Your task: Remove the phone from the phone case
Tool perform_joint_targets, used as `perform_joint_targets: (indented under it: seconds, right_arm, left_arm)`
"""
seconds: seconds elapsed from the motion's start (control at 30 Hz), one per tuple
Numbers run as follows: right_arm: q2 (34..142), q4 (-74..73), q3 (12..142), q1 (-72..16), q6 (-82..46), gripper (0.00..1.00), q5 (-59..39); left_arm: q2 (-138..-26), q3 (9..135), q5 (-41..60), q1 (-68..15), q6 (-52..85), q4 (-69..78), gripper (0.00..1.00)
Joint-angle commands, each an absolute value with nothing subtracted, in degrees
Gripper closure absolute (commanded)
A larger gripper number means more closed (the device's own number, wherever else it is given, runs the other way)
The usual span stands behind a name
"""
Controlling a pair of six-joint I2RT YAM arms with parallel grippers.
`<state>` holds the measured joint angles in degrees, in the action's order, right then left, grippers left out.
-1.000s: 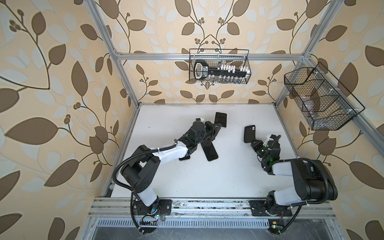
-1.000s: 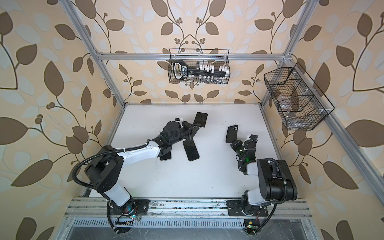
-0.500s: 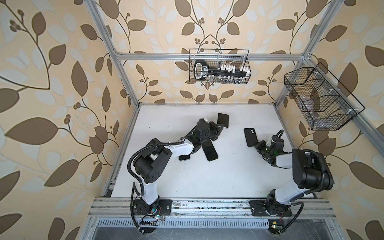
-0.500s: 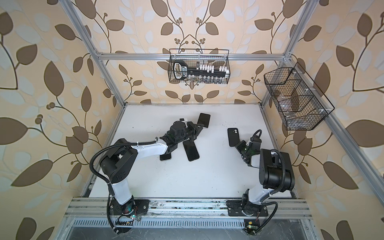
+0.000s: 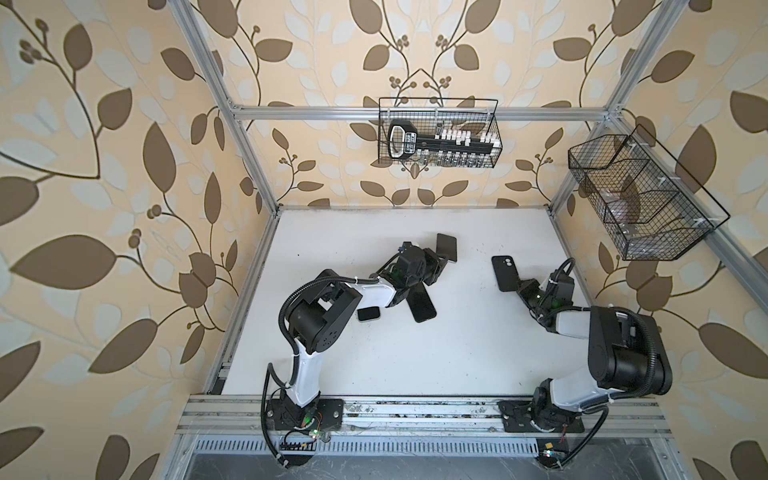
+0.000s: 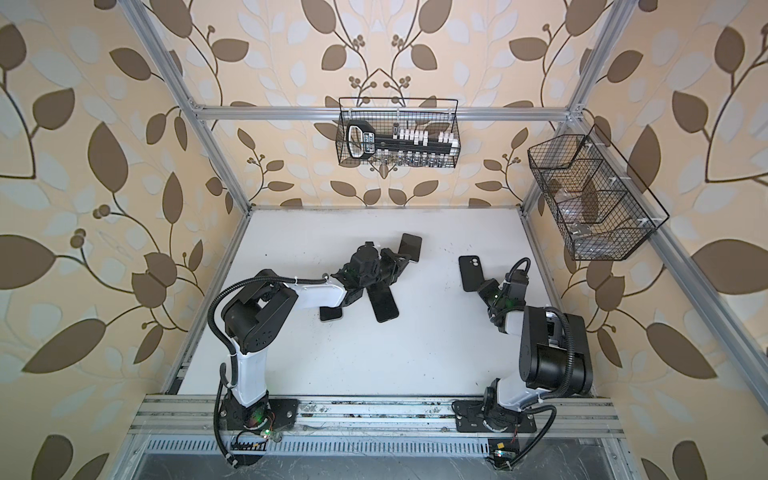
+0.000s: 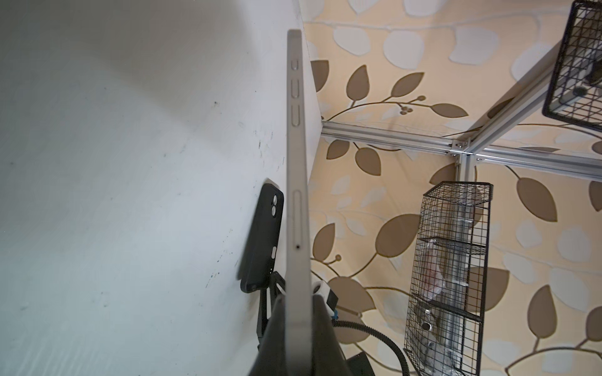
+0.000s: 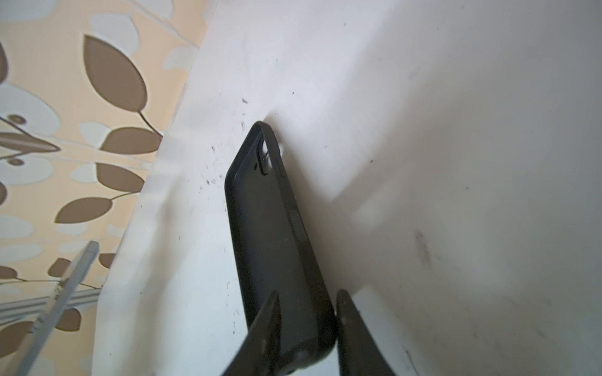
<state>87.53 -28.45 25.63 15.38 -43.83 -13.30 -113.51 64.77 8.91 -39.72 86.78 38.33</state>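
Observation:
The robot's left gripper will set the phone down between the other dark phone and the black phone case (image 5: 444,269).
The phone (image 5: 447,247) (image 6: 410,247), a silver-edged slab with a dark screen, is out of its case and is held roughly flat above the table, screen up, pinched at its near end by my left gripper (image 5: 439,263) (image 7: 298,299). In the left wrist view its side buttons face me. The black phone case (image 5: 504,272) (image 6: 471,272) (image 8: 277,244) rests empty on the white table to the right, camera cutout at its far end. My right gripper (image 5: 524,286) (image 8: 306,299) straddles the case's near end with the jaws parted.
A second dark phone (image 5: 422,305) and a small dark slab (image 5: 368,314) lie on the table under my left arm. A wire basket (image 5: 438,133) with tools hangs on the back wall. Another basket (image 5: 640,199) hangs on the right wall.
My right gripper's jaws have parted from their grip on the case, which now rests flatter on the table. My left arm has folded at the elbow, still holding the phone.

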Motion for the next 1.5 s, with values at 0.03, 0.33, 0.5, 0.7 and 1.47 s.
perform_joint_targets:
  seconds: [0.03,0.33,0.5,0.7,1.47]
  right_arm:
    - [84.3,-26.2,24.2,15.9,-43.5,0.51,-10.0]
    - [74.1,-22.8,21.7,15.6,-42.4,0.25,-8.9]
    - [66.4,-16.0,22.2,12.1,-38.8,0.13,-7.2]
    - [59.6,-11.8,20.9,8.3,-37.7,0.12,-6.6]
    - [52.9,-9.6,15.9,7.9,-37.7,0.11,-6.7]
  left_arm:
    - [-112.5,67.9,6.6,-39.9,83.3,43.9,1.00]
    - [-115.0,67.1,4.7,-40.4,82.1,46.8,1.00]
    - [-117.0,66.6,2.7,-41.3,80.9,48.2,1.00]
    - [-119.4,65.0,0.2,-42.1,81.4,52.1,1.00]
    - [-124.5,61.1,-3.2,-45.2,87.3,56.7,1.00]
